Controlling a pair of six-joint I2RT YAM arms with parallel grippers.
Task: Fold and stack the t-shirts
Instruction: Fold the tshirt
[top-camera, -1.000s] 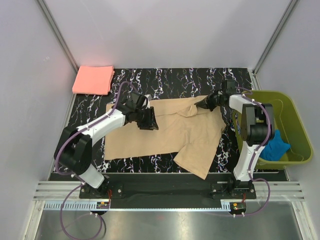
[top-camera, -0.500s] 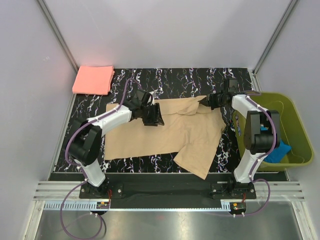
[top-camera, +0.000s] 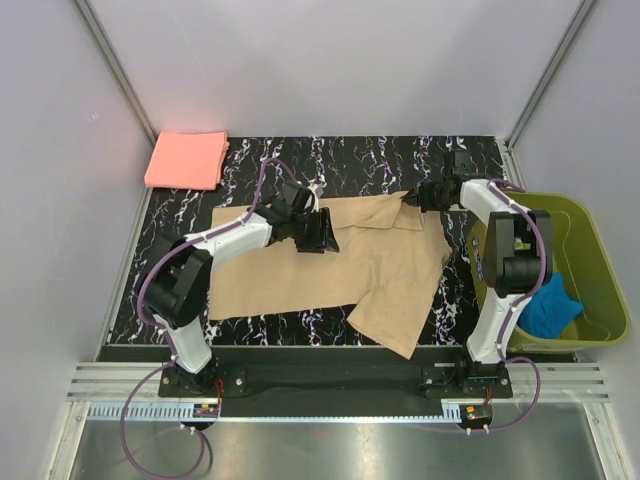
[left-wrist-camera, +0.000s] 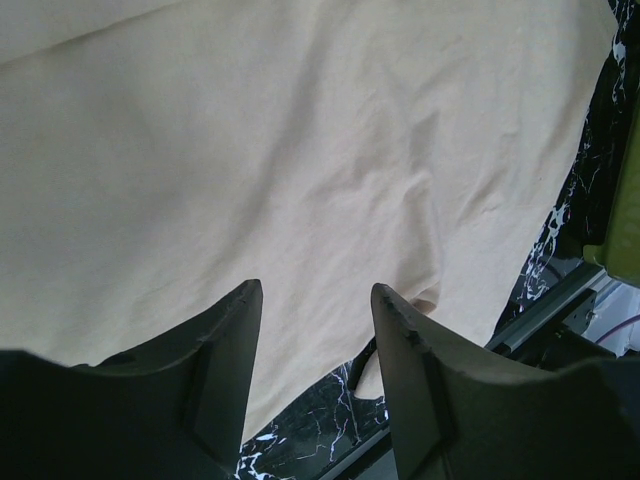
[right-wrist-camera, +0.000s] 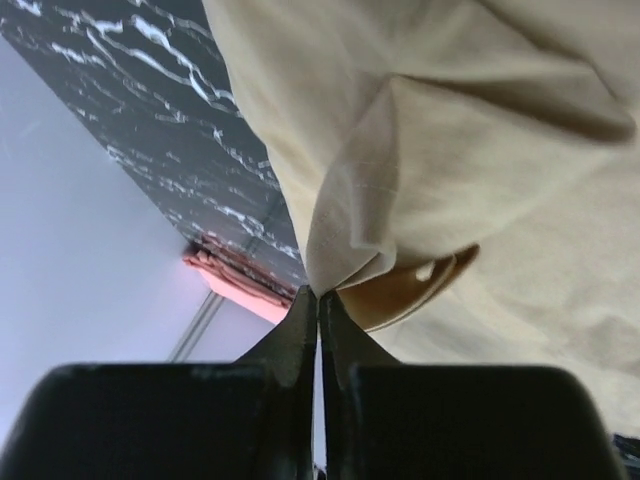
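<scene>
My right gripper is pinching only a corner of the tan t-shirt's folded-in sleeve, so it should open and grab the sleeve's opening edge (right-wrist-camera: 420, 283) to pull the sleeve out.
A tan-beige t-shirt (top-camera: 330, 265) lies spread on the black marbled mat, one sleeve toward the near edge. A folded salmon-pink t-shirt (top-camera: 187, 160) lies at the far left corner, on the mat. My left gripper (top-camera: 318, 236) hovers open over the tan shirt's upper middle; in the left wrist view the open gripper (left-wrist-camera: 315, 290) has tan cloth (left-wrist-camera: 300, 150) and some of the black mat below it. My right gripper (top-camera: 412, 199) is shut on a fold of the tan shirt's far right edge (right-wrist-camera: 350, 230). The pinch shows in the right wrist view (right-wrist-camera: 318, 292). The pink shirt (right-wrist-camera: 235, 285) shows behind it.
An olive-green basket (top-camera: 590, 230) stands at the right of the mat and holds a blue cloth (top-camera: 552, 302). The black marbled mat (top-camera: 350, 160) covers the work area. Grey walls close in the far side and both sides. A metal rail runs along the near edge.
My left gripper has moved right across the tan shirt, staying open. My right gripper has shifted slightly farther away, still pinching the shirt's far right edge.
</scene>
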